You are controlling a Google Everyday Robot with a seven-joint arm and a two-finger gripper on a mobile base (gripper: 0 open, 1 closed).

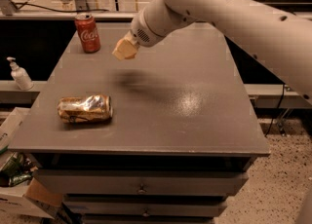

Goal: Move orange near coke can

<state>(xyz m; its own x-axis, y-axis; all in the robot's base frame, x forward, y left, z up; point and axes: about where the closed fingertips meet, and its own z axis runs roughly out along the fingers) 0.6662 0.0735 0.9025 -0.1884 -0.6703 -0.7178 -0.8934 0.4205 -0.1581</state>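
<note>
Next, my gripper puts the orange down and releases it on the grey table [96, 54], right up against the near side of the coke can.
The coke can [87, 33], red with white script, stands upright at the far left corner of the grey table [195, 121]. My gripper [125, 49] hangs above the table at the end of the white arm [229, 9], a short way right of and slightly nearer than the coke can, and casts a shadow on the tabletop beneath it. Only its tan tip shows. The orange does not show anywhere on the table; whether it sits inside the gripper is hidden from this view.
A crushed gold-and-silver can [85, 109] lies on its side at the table's front left. A white pump bottle [19, 74] stands on a ledge left of the table. Drawers [141, 188] sit below the tabletop. Boxes and clutter [14, 169] are on the floor at left.
</note>
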